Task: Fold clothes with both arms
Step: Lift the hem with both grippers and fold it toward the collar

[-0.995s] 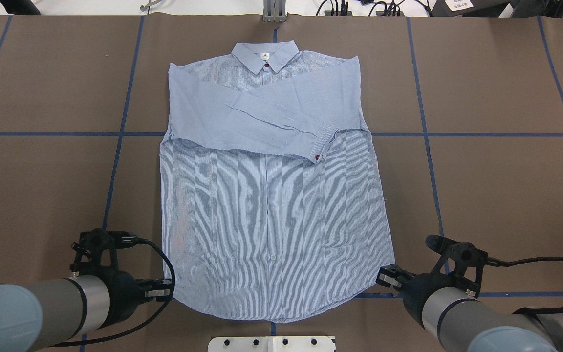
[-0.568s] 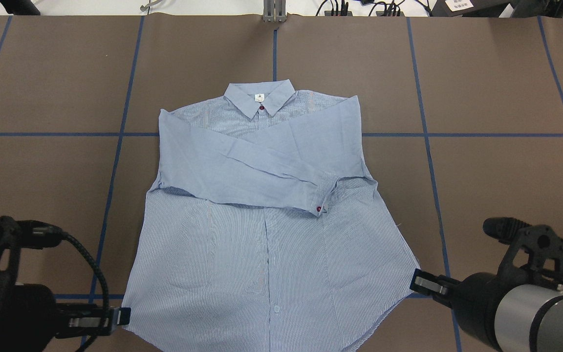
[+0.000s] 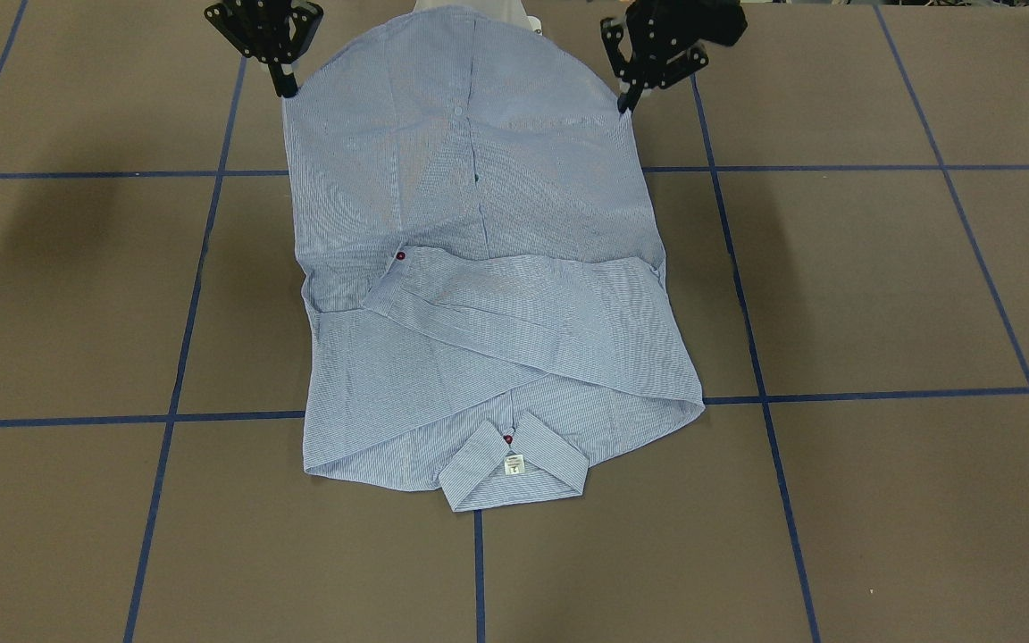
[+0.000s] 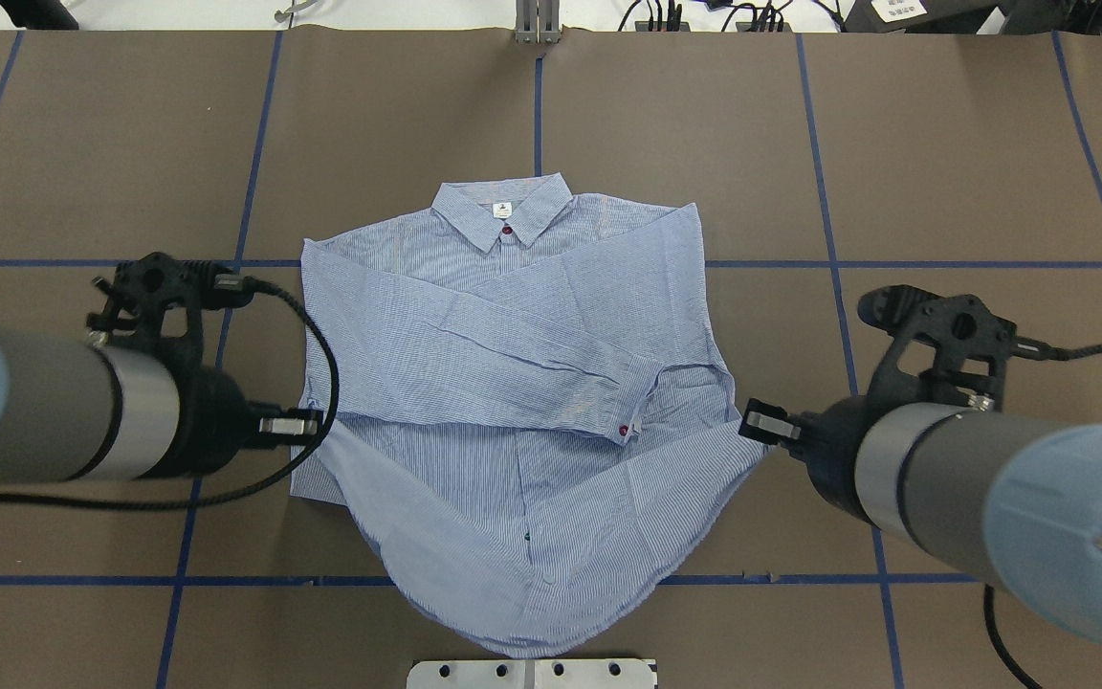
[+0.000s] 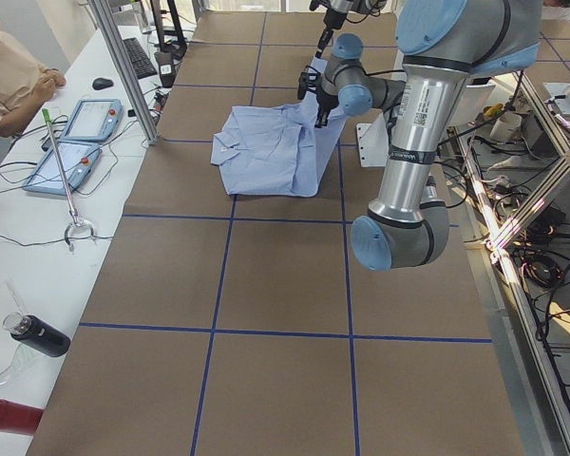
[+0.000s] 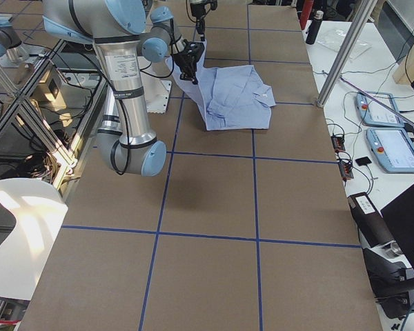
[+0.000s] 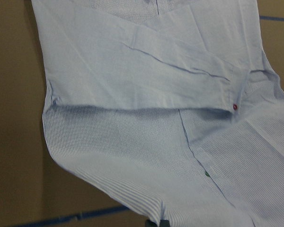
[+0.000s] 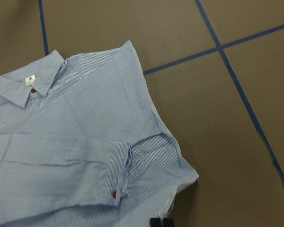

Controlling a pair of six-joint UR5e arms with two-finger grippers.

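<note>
Next, I release the hem corner, now hanging above the table, from my left gripper on the shoulder tip of the sleeve (image 3: pixel 696 409) with the red-buttoned cuff on top.
The light blue striped shirt (image 4: pixel 513 316) lies front up on the brown table (image 4: pixel 943 172), collar (image 4: pixel 503 211) far from me, both sleeves crossed over the chest and a red-buttoned cuff (image 4: pixel 623 431) on top. My left gripper (image 4: pixel 310 424) is shut on the hem's left corner and my right gripper (image 4: pixel 752 421) is shut on its right corner. Both corners hang above the table and the hem sags between them. The front view shows the left gripper (image 3: pixel 626 103) and right gripper (image 3: pixel 286 89) pinching the raised hem. Both wrist views look down on the shirt (image 7: pixel 132 85) (image 8: pixel 85 142).
Blue tape lines (image 4: pixel 828 268) grid the table. My white base plate (image 4: pixel 532 673) sits at the near edge below the hem. A seated person (image 5: pixel 9 76) and tablets (image 5: pixel 71 142) are on a side desk beyond the far edge. Bare table lies on both sides of the shirt.
Both grippers dragged the shirt toward me by its hem corners, then rose and moved forward. The hem now hangs lifted over the shirt's lower part.
</note>
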